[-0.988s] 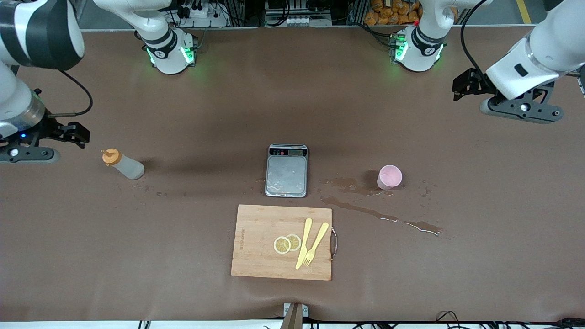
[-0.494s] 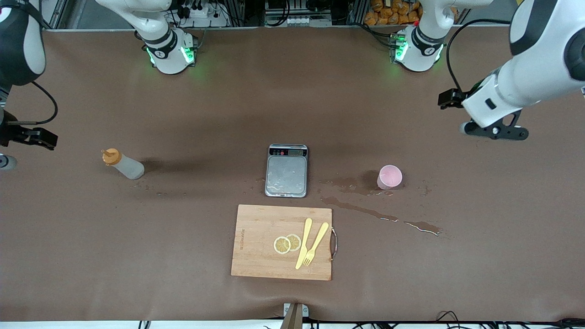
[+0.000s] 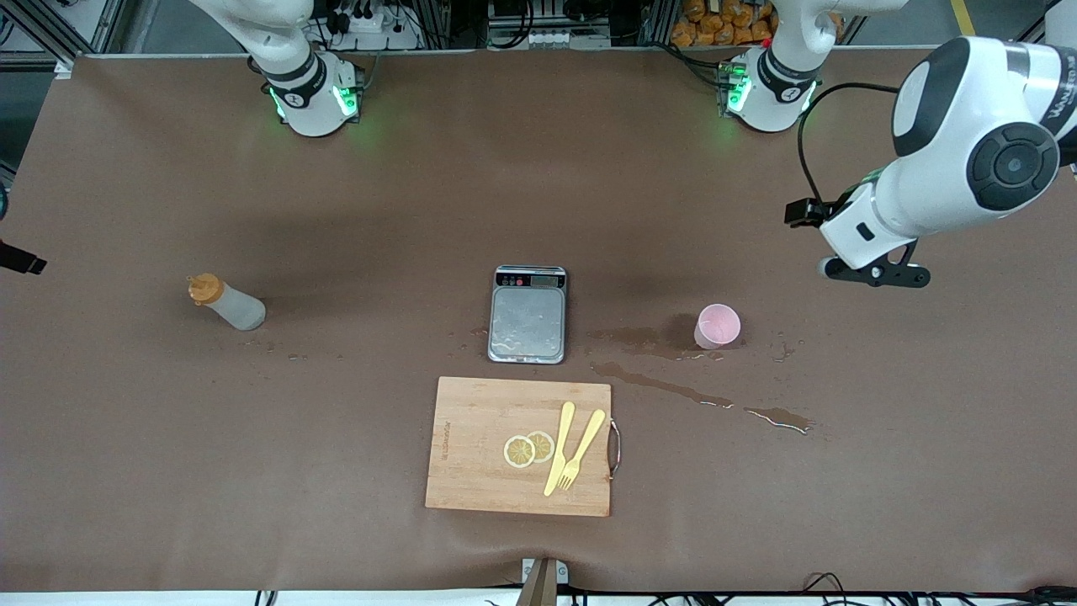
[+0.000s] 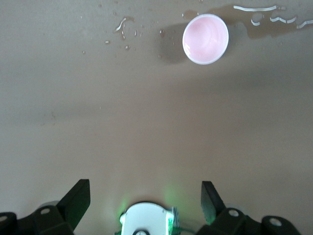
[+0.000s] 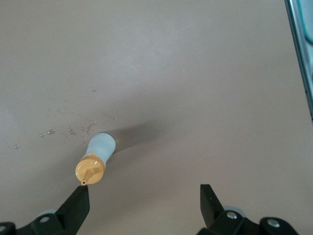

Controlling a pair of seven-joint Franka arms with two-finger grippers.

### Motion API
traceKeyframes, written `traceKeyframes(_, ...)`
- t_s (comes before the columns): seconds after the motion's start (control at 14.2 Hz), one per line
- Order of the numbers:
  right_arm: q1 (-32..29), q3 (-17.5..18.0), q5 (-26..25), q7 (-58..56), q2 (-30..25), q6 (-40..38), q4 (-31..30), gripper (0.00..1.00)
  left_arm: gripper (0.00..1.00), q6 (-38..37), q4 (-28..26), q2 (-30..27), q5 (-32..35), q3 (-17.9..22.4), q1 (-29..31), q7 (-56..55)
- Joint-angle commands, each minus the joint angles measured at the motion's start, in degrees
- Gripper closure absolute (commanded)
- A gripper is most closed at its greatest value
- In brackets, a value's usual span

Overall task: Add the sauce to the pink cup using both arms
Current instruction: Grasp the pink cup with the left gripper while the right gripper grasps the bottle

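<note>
My left gripper should move to the pink cup next and close on the cup's rim (image 3: 738, 320) (image 4: 185, 50), on the side away from the scale.
The sauce bottle (image 3: 225, 304), grey-white with an orange nozzle cap, stands on the table toward the right arm's end; it also shows in the right wrist view (image 5: 95, 159). The pink cup (image 3: 717, 326) stands upright and empty beside a wet patch; it also shows in the left wrist view (image 4: 205, 38). My left gripper (image 3: 875, 273) hangs over bare table, toward the left arm's end from the cup, and is open and empty (image 4: 144, 200). My right gripper (image 5: 144, 204) is open and empty, high above the table by the bottle. Only a black part (image 3: 18, 259) of it shows in the front view.
A steel scale (image 3: 527, 314) sits mid-table between bottle and cup. A wooden cutting board (image 3: 471, 471) lies nearer the front camera, with two lemon slices (image 3: 528, 449) and a yellow fork and knife (image 3: 576, 449). Spilled liquid (image 3: 698, 397) streaks the table near the cup.
The left arm has swung down toward the cup. The right arm has moved outward, almost out of the front view. Bottle and cup have not moved.
</note>
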Motion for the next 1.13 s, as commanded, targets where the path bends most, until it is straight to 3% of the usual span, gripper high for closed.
traceKeyframes(0.0, -4.04, 1.02, 6.23, 3.70, 3.84, -0.88, 2.40, 0.00, 0.00, 6.49, -5.04, -1.18, -0.70, -0.20, 0.58, -2.91)
traceKeyframes(0.49, -15.04, 1.02, 27.06, 10.92, 14.03, -3.78, 2.40, 0.00, 0.00, 15.47, -6.82, 4.70, -0.70, -0.28, -0.12, -4.41)
traceKeyframes(1.06, -20.58, 1.10, 35.69, 13.63, 27.57, -5.54, 2.40, 0.00, 0.00, 26.27, -8.22, 10.07, -1.84, -0.55, -0.12, -8.00)
